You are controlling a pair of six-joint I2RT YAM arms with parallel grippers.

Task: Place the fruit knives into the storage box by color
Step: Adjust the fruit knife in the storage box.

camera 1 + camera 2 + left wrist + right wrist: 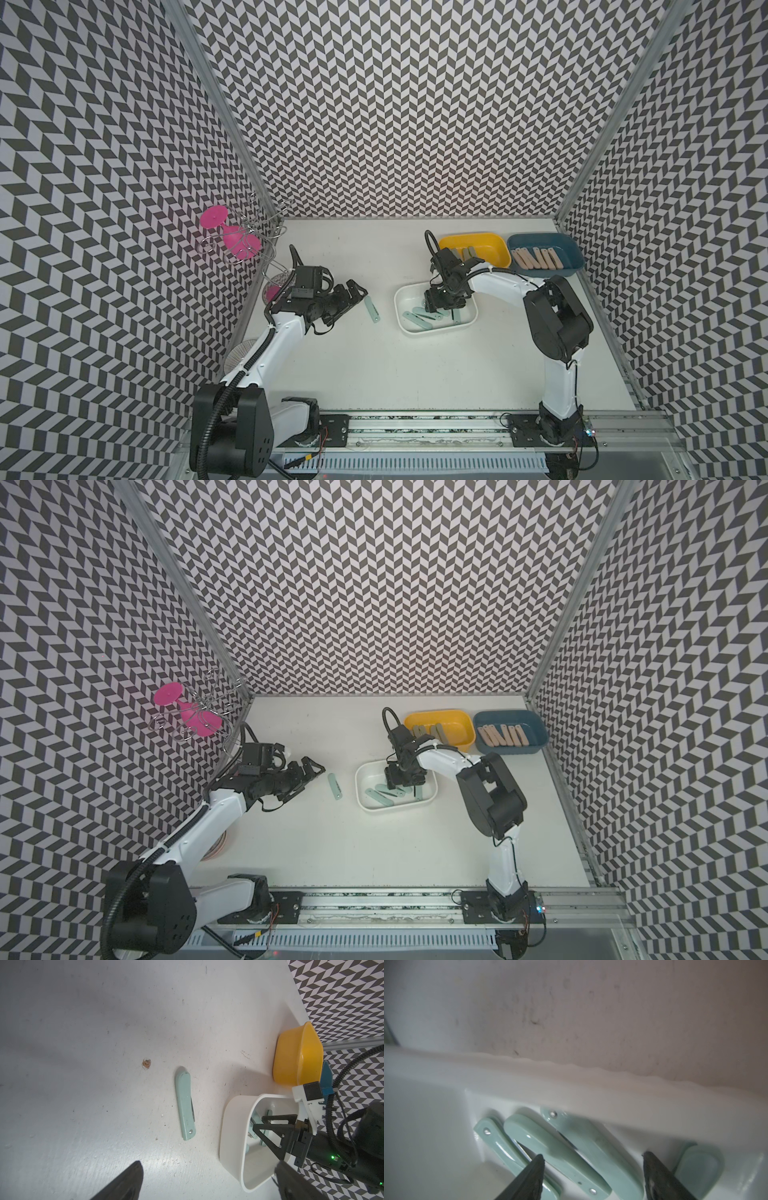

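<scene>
The robot's right gripper will next move to the middle of the pale mint fruit knife (372, 309) lying on the table outside the white storage box and close there.
One pale mint fruit knife (372, 309) (335, 786) (185, 1103) lies folded on the table. My left gripper (358, 300) (313, 778) (207, 1180) is open just left of it, apart from it and holding nothing. My right gripper (432, 307) (392, 785) (592, 1154) reaches down into the white storage box (401, 299) (361, 787) (232, 1136). It is open, and its fingers straddle several mint knives (560, 1147) on the box floor. Grey-green knives (465, 252) lie in the yellow box (498, 249). Peach-pink knives (538, 257) fill the blue box (573, 253).
A wire rack with a pink goblet (226, 237) stands on the table by the left wall, with a round disc (241, 353) in front of it. The yellow and blue boxes stand side by side at the back right, the white box in front of them. Arm bases sit on the front rail (415, 428).
</scene>
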